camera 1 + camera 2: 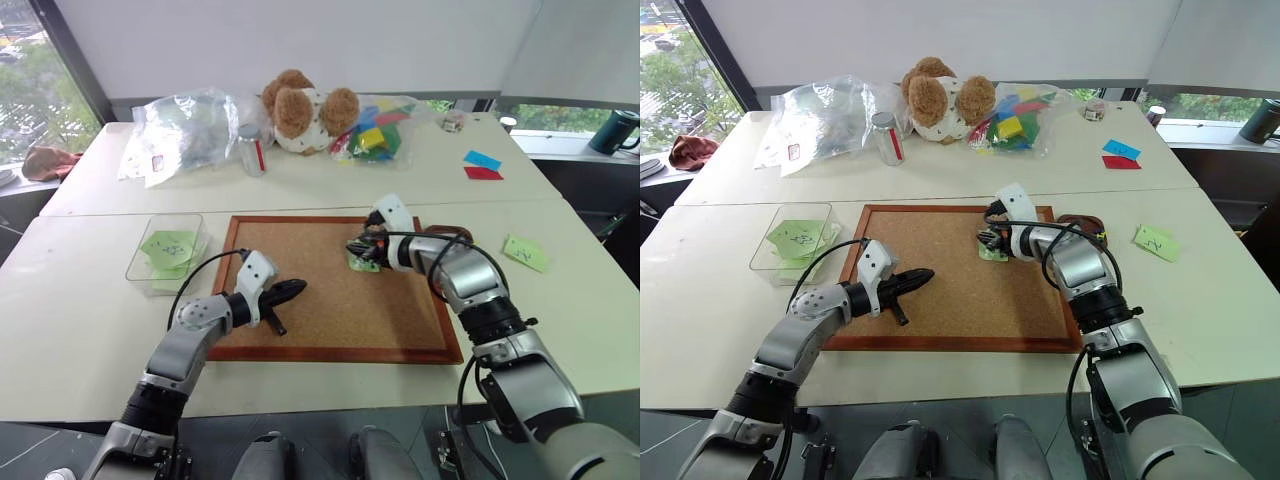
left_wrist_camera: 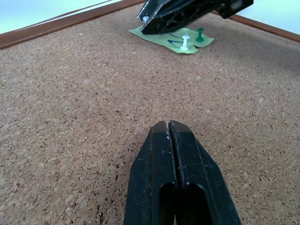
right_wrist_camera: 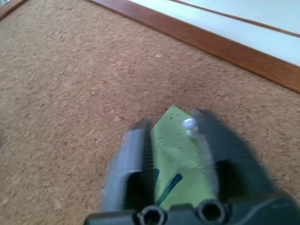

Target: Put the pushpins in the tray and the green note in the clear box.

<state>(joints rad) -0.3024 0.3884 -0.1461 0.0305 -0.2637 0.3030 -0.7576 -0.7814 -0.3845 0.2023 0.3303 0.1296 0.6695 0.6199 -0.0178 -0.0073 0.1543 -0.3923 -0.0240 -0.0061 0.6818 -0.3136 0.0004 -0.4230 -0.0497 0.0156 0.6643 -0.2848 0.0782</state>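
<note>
The robot's right gripper should release the white pushpin in the far middle of the dark tray [image 1: 448, 238] next to the corkboard.
A green note [image 1: 362, 264] lies on the corkboard [image 1: 330, 310], pinned by a white pushpin [image 2: 185, 43] and a green pushpin [image 2: 200, 34]. My right gripper [image 1: 358, 248] is down on the note's far corner. Its fingers [image 3: 136, 154] straddle the paper and are closing on another white pushpin [image 3: 189, 124] at their tips. My left gripper [image 1: 290, 291] hovers shut and empty over the board's left half. The clear box [image 1: 175, 217], left of the board, holds green paper [image 1: 168, 248]. The dark tray [image 1: 1090, 220] peeks out behind my right forearm. Another green note [image 1: 526, 252] lies on the table at the right.
Along the back of the table stand a large plastic bag [image 1: 185, 130], a drink can [image 1: 250, 150], a teddy bear [image 1: 300, 110] and a bag of coloured blocks [image 1: 375, 130]. A blue slip [image 1: 482, 159] and a red slip [image 1: 483, 173] lie at the back right.
</note>
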